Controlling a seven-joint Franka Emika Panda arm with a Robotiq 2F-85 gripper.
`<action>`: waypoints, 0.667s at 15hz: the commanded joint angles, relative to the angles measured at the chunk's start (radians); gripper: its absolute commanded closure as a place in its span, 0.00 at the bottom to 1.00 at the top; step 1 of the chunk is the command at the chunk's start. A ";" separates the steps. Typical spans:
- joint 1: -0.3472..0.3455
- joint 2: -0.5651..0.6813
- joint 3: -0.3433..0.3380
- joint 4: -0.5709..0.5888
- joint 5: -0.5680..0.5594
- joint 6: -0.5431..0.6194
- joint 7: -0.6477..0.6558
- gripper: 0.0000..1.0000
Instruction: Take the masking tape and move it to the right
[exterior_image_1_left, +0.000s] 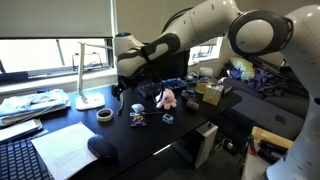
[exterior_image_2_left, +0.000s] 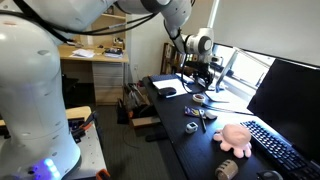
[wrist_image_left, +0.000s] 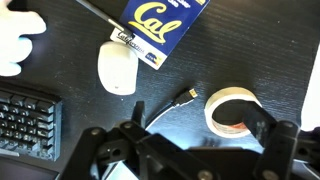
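The robot's gripper should next move to the masking tape's side (exterior_image_1_left: 111, 115) (wrist_image_left: 210, 112) that faces the white mouse and close there.
The masking tape (wrist_image_left: 228, 101) is a beige ring with a dark hollow centre, lying flat on the black desk. It shows in both exterior views (exterior_image_1_left: 104, 116) (exterior_image_2_left: 198, 98). My gripper (wrist_image_left: 180, 138) is open and empty. It hangs above the tape in both exterior views (exterior_image_1_left: 120, 95) (exterior_image_2_left: 200, 78). In the wrist view one finger overlaps the tape's hollow, and the other finger is far to the tape's left. The pink toy (exterior_image_1_left: 167, 98) (exterior_image_2_left: 235, 137) sits apart from the tape. A small grey boxy device (exterior_image_1_left: 168, 120) lies near the desk's front edge.
A white mouse (wrist_image_left: 118, 70), a blue and yellow "Cal" card (wrist_image_left: 165, 20), a cable end (wrist_image_left: 186, 96) and a keyboard (wrist_image_left: 28, 122) lie near the tape. A blue object (exterior_image_1_left: 138, 117), white paper (exterior_image_1_left: 65, 148), a desk lamp (exterior_image_1_left: 88, 97) and a monitor (exterior_image_2_left: 290, 95) are also on the desk.
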 joint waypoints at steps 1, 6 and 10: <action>0.050 0.143 -0.054 0.167 -0.030 -0.019 0.119 0.00; 0.051 0.191 -0.051 0.189 -0.009 -0.004 0.108 0.00; 0.057 0.231 -0.067 0.247 -0.007 -0.058 0.138 0.00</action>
